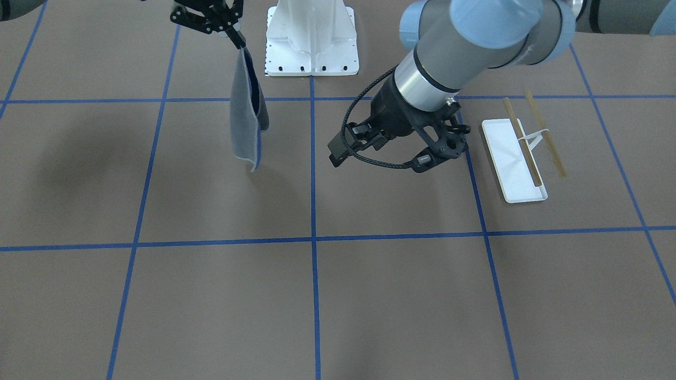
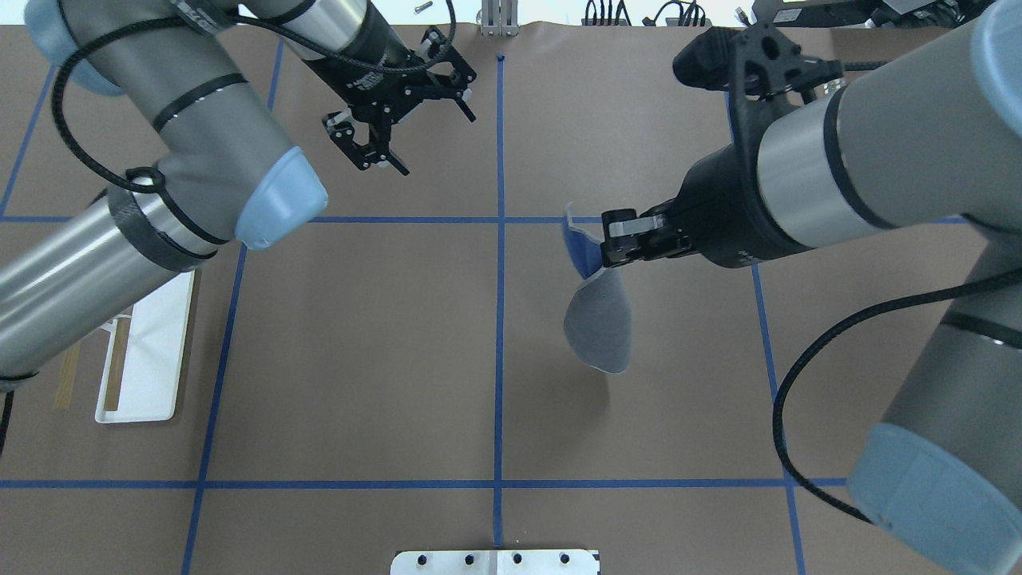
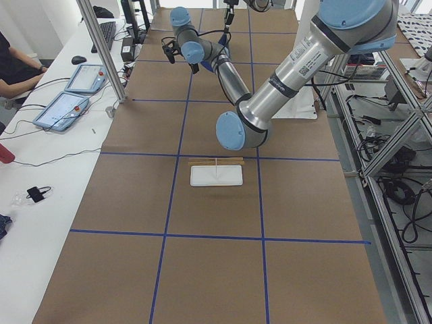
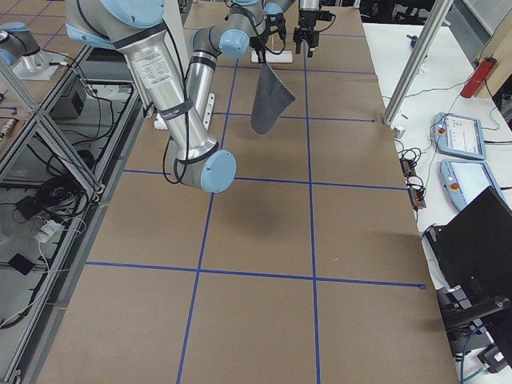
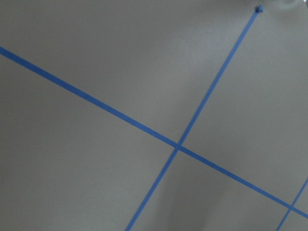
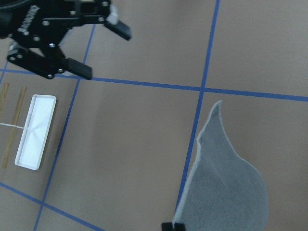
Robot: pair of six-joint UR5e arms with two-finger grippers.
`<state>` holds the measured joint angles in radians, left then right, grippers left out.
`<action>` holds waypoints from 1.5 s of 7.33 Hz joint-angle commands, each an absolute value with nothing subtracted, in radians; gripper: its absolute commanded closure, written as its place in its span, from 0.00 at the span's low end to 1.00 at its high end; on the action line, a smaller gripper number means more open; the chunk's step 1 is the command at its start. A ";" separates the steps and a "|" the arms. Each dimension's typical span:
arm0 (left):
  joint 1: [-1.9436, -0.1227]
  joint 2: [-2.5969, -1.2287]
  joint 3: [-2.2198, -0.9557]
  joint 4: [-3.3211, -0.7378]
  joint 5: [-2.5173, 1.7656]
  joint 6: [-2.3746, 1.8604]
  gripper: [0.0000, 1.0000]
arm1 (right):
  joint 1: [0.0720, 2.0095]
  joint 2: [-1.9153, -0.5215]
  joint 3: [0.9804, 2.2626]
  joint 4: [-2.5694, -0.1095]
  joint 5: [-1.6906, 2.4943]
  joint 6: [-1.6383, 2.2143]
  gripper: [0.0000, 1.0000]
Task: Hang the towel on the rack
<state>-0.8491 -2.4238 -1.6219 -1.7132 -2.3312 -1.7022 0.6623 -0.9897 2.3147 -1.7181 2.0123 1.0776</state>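
Note:
The towel hangs from my right gripper. While it hangs there, my left gripper next closes on the towel's lower side edge (image 1: pixel 264 119), the one facing the rack.
The towel (image 1: pixel 245 116) hangs in the air from my right gripper (image 1: pixel 234 36), grey side out, with its blue side (image 2: pixel 581 247) showing near the grip. My right gripper (image 2: pixel 611 239) is shut on the towel's top edge, well above the table. The towel also shows in the right wrist view (image 6: pixel 226 192) and the exterior right view (image 4: pixel 270 100). The rack (image 1: pixel 515 158) stands on the table far from the towel, its white tray (image 2: pixel 148 351) below two brown rods (image 1: pixel 546 134). My left gripper (image 2: pixel 435 144) is open and empty, in the air between towel and rack.
The white bolted robot pedestal (image 1: pixel 311 37) stands at the table's robot-side edge. Blue tape lines (image 2: pixel 499 319) cross the brown table. My left arm's elbow (image 3: pixel 233 131) hangs over the area near the rack (image 3: pixel 216 174). Tablets (image 3: pixel 67 108) lie on a side bench.

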 commanded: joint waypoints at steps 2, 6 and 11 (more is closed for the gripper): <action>-0.755 -2.467 -1.531 -1.848 -2.261 -1.779 0.03 | 0.555 -0.941 2.307 -1.720 1.899 0.962 1.00; -0.752 -2.468 -1.526 -1.849 -2.260 -1.782 0.03 | 0.554 -0.950 2.307 -1.726 1.890 0.962 1.00; -0.752 -2.462 -1.525 -1.844 -2.260 -1.784 0.03 | 0.613 -0.973 2.303 -1.743 1.858 0.957 1.00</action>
<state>-0.7522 -2.4627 -1.5253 -1.8444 -2.2589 -1.7827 0.5995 -0.9691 2.3041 -1.7409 1.8611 0.9575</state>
